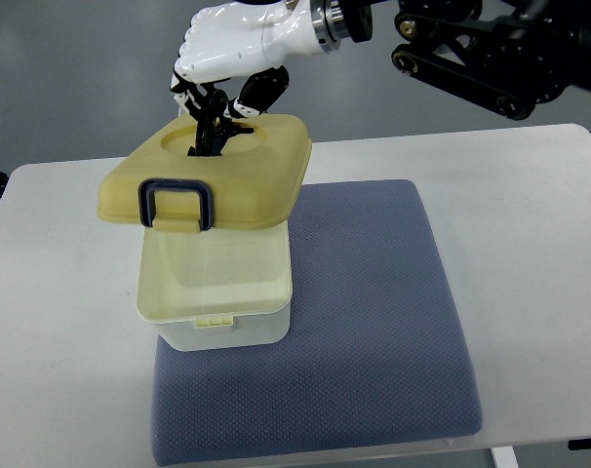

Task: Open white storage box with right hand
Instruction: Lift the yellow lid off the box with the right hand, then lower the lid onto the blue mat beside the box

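Observation:
I need to use my right gripper to set the yellow lid free on the blue-grey mat's far part (396, 241), beside the white storage box.
A white storage box (217, 292) stands on the left part of a blue-grey mat (374, 312). Its mustard-yellow lid (227, 180) is lifted and tilted above the box, the front latch (176, 205) with its dark blue clasp hanging free over the box mouth. My right hand (222, 93), white with dark fingers, comes in from the upper right and is shut on the lid's top handle (213, 136), which its fingers mostly hide. The inside of the box shows below the lid's near edge. Only the tip of the left arm shows, at the left edge.
The mat lies on a white table (530, 224) whose far edge runs behind the box. The black arm links (491, 58) cross the upper right. Grey floor lies beyond the table.

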You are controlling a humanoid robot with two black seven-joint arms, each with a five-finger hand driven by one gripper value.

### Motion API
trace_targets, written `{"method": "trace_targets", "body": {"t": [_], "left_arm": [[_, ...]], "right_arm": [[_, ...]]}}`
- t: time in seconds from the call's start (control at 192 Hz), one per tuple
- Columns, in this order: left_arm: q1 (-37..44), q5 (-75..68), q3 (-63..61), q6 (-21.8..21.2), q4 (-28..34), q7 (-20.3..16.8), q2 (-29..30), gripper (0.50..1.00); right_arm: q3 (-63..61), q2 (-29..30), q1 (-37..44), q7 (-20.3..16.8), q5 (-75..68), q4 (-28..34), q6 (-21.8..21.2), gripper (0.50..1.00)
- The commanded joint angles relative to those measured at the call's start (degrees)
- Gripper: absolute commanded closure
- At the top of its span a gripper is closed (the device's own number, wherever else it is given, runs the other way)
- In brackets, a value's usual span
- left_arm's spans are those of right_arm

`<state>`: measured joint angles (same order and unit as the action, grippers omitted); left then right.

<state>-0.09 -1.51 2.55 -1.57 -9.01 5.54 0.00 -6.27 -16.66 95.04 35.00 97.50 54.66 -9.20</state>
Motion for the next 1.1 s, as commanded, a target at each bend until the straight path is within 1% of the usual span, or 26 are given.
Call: {"method": "trace_targets", "body": {"t": [0.0,0.188,0.313,0.449,0.512,0.601,0.726,1.097], "left_arm": [[0.0,0.0,0.0,0.0,0.0,0.0,0.0,0.500],[0.0,0.0,0.0,0.0,0.0,0.0,0.0,0.500],[0.0,0.0,0.0,0.0,0.0,0.0,0.0,0.500],[0.0,-0.1,0.0,0.0,0.0,0.0,0.0,0.500],[0.0,0.0,0.0,0.0,0.0,0.0,0.0,0.500],[0.0,-0.1,0.0,0.0,0.0,0.0,0.0,0.500],[0.0,0.0,0.0,0.0,0.0,0.0,0.0,0.500],[0.0,0.0,0.0,0.0,0.0,0.0,0.0,0.500]], "right_arm": [[-0.1,-5.9,0.1,0.0,-1.2,1.4,0.1,1.000],[-0.4,-16.0,-0.6,0.0,-2.2,3.0,0.6,1.000],[-0.4,-21.8,-3.5,0.0,-2.2,3.4,1.2,1.000],[0.1,-26.5,-8.7,0.0,-2.1,3.4,6.0,1.000],[0.3,-28.3,-10.7,0.0,-2.1,3.4,7.6,1.000],[0.4,-29.7,-13.1,0.0,-2.1,3.4,9.4,1.000],[0.4,-30.3,-16.2,0.0,-1.9,3.4,12.0,1.000],[0.6,-28.2,-27.4,0.0,-0.9,3.4,19.8,1.000]]}}
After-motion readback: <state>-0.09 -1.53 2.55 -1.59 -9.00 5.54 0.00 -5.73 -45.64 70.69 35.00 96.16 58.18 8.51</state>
